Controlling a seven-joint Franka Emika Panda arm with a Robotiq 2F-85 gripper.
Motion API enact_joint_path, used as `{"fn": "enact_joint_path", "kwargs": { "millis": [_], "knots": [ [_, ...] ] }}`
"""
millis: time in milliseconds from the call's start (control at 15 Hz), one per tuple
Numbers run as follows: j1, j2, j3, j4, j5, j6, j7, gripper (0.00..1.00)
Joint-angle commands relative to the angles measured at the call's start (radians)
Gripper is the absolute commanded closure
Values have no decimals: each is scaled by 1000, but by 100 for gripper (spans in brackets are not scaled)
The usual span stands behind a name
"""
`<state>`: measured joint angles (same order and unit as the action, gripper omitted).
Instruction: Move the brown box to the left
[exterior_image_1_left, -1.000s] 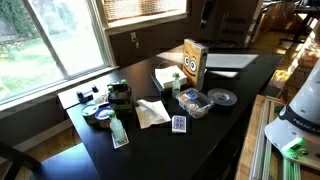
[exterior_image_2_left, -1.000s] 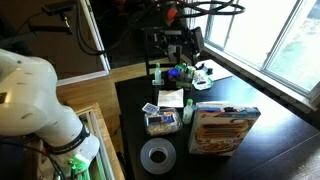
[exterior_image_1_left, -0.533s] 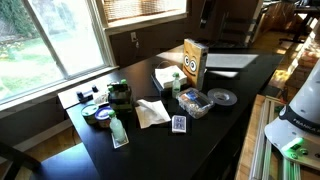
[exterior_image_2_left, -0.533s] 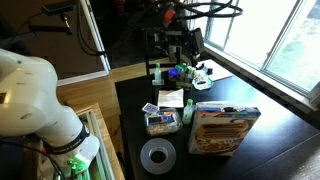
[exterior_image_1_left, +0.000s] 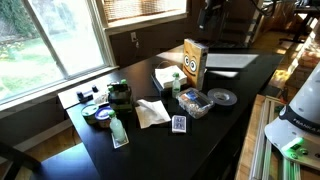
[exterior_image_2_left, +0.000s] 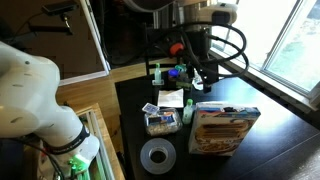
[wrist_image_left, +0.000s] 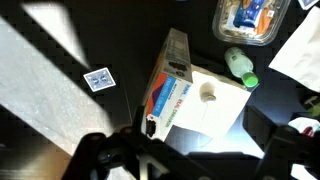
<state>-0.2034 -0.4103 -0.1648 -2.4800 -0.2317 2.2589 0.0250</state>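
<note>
Next, my gripper moves down to the brown box's top end (exterior_image_1_left: 196, 43) (wrist_image_left: 152, 127), above the cartoon eyes, and closes there.
The brown box (exterior_image_1_left: 195, 62) stands upright on the dark table, with cartoon eyes on its front. It also shows in an exterior view (exterior_image_2_left: 222, 128). In the wrist view I look down on its pale top (wrist_image_left: 205, 100) and printed side. My gripper (exterior_image_2_left: 200, 78) hangs above the box without touching it, its fingers spread open and empty. In the wrist view the dark fingers (wrist_image_left: 195, 160) frame the bottom edge, one on each side of the box. The arm shows at the top edge of an exterior view (exterior_image_1_left: 210, 14).
A clear plastic container (exterior_image_1_left: 194, 102) and a flat disc (exterior_image_1_left: 222, 97) lie in front of the box. White papers (exterior_image_1_left: 230, 62) lie behind it. A playing card (exterior_image_1_left: 179, 124), a white napkin (exterior_image_1_left: 152, 112) and a green bottle (wrist_image_left: 240, 68) are nearby.
The arm has come down into view over the box. The box and the other items have not moved.
</note>
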Motion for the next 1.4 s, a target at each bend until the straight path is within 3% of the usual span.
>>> {"fn": "enact_joint_path", "kwargs": {
  "millis": [0,200,600,1000,1333],
  "knots": [
    [1,149,-7,108,116,30,107,0],
    [-1,246,-12,166,177,67,124,0],
    [-14,382,-15,234,77,79,141,0],
    [-33,424,-65,248,125,100,109,0],
    [-31,454,-73,253,200,118,8,0]
  ]
}}
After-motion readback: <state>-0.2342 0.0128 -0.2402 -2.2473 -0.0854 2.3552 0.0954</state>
